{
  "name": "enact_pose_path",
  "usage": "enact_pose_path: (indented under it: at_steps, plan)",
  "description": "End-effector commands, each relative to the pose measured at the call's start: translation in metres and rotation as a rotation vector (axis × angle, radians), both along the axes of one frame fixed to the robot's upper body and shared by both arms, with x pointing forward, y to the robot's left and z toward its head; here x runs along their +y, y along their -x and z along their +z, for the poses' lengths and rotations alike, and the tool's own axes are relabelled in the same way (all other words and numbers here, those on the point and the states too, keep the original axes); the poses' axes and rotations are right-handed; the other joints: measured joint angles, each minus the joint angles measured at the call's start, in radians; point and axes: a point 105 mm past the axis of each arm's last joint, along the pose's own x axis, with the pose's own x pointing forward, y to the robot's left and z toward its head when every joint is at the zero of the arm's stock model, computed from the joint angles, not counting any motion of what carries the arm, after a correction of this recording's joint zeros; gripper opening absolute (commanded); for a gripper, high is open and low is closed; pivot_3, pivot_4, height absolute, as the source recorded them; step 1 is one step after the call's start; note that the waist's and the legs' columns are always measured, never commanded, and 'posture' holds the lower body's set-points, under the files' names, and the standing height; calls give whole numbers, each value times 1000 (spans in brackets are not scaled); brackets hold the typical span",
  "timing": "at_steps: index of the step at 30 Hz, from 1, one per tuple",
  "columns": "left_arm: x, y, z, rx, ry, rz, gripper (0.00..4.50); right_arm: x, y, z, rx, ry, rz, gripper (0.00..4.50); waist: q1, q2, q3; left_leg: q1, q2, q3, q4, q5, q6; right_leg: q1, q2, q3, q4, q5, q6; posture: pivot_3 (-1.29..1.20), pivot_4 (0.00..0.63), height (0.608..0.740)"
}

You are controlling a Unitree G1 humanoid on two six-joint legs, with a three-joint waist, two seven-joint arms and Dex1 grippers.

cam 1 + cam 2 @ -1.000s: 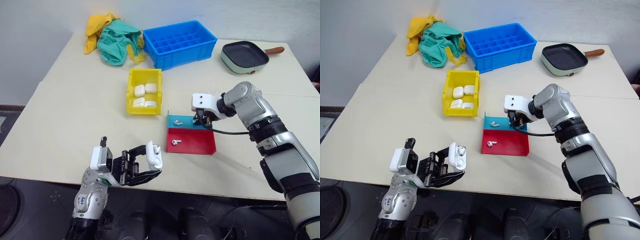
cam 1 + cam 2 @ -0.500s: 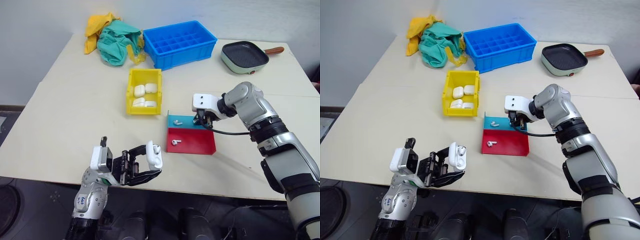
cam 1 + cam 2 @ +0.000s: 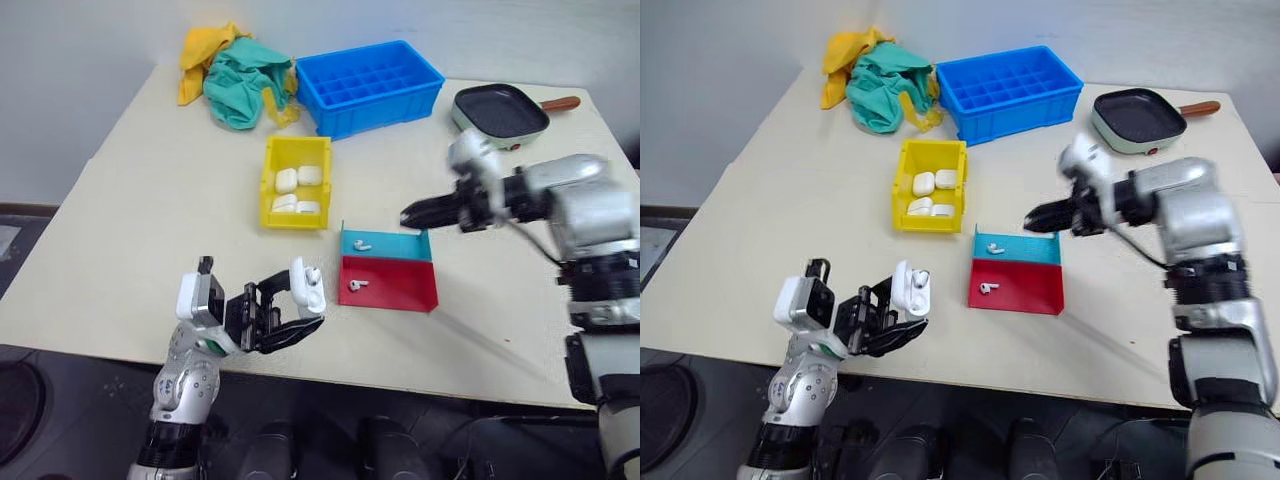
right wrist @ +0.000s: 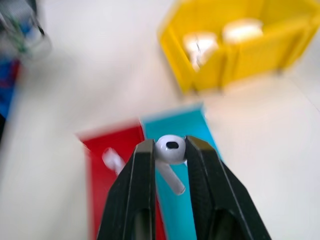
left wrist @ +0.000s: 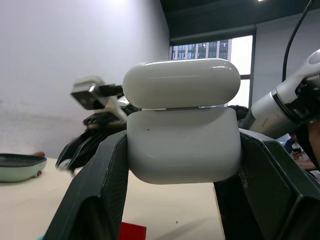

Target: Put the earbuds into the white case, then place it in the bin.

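Next, my right gripper lets go of the earbud in the white case over the teal part's corner (image 3: 349, 207) by the yellow bin.
My left gripper (image 3: 303, 303) is shut on the white case (image 3: 308, 287), held upright just off the table's near edge; the case (image 5: 182, 120) sits between the two black fingers (image 5: 100, 190), and its lid looks tipped open. My right gripper (image 3: 408, 214) hovers above and to the right of the teal-and-red tray (image 3: 392, 290), shut on one earbud (image 4: 170, 146) by its head, stem hanging down. Two more earbuds lie in the tray, one on the teal part (image 3: 362, 244) and one on the red part (image 3: 352, 285). The yellow bin (image 3: 268, 190) holds several white cases.
A blue gridded crate (image 3: 370, 85) stands at the back, with a green and yellow cloth heap (image 3: 235, 70) to its left. A small pan (image 3: 500, 108) sits at the back right. Bare tabletop lies left of the bin and right of the tray.
My right gripper has lifted off the tray and pulled back to the right with an earbud in it. The left gripper has raised the case slightly. The camera has shifted a little.
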Motion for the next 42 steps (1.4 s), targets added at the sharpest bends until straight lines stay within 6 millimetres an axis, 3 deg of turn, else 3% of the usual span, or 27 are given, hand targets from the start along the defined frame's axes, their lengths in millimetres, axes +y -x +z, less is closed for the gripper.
enact_pose_path:
  at_steps: [1,3,9,16,23,42]
  plan:
    - [-2,-4,18,-50,52,-18,2788,5,37,36,116,-292,59,449,0,0,0,0,0,1,0,0,0,0,0,0,0,0,0,0,150,740]
    - [-6,-10,26,-68,74,-34,2788,12,56,50,229,-472,96,449,-6,0,0,0,0,3,0,0,0,-1,0,0,0,0,0,0,150,740]
    - [-21,-22,37,-86,111,-64,2788,41,77,46,240,-705,180,449,-7,0,0,1,1,2,-1,1,-2,-2,2,0,4,0,0,0,150,740]
    - [-34,-29,44,-101,137,-70,2788,67,90,43,238,-786,205,449,-7,0,0,0,-2,3,-1,1,0,-3,2,0,5,0,0,0,150,740]
    - [-41,-30,45,-107,140,-62,2788,79,103,46,309,-817,230,449,-10,0,0,0,-2,3,-1,1,1,-3,2,0,5,0,0,0,150,740]
    - [-46,-28,49,-116,183,-27,2788,85,102,34,375,-776,174,449,-5,-2,0,0,-2,4,-1,1,2,-2,1,0,1,0,0,0,150,740]
